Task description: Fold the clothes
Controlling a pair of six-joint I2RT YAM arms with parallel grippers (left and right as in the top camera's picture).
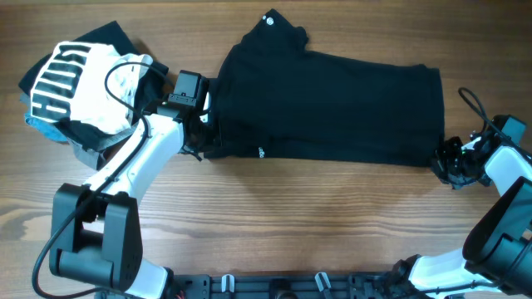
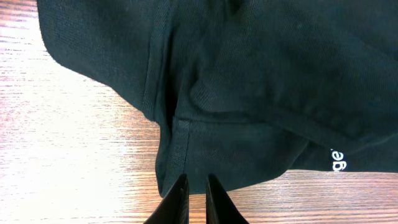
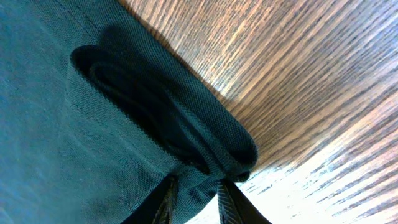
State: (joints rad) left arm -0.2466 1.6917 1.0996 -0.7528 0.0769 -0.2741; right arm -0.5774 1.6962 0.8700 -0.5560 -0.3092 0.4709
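The fold farther in on the black T-shirt gapes while my right gripper is part open at the shirt's bunched corner, so I will move it inward to that raised fold (image 3: 86, 61) next to flatten the black T-shirt.
The black T-shirt (image 1: 332, 100) lies flat across the middle of the wooden table, with a tiny white logo near its top edge and a white label mark at its near edge. My left gripper (image 1: 202, 141) is at the shirt's near left corner. In the left wrist view its fingers (image 2: 196, 180) are almost together, with nothing between the tips, above the shirt's hem (image 2: 261, 81). My right gripper (image 1: 445, 158) is at the near right corner. In the right wrist view it (image 3: 196, 183) is part open around bunched, folded-over shirt fabric (image 3: 74, 124).
A pile of other garments sits at the far left: a white one with bold black stripes (image 1: 75, 79) on top, dark and light-blue cloth (image 1: 41, 124) under it. A black cable (image 1: 474, 104) loops by the right arm. Bare wood runs along the front.
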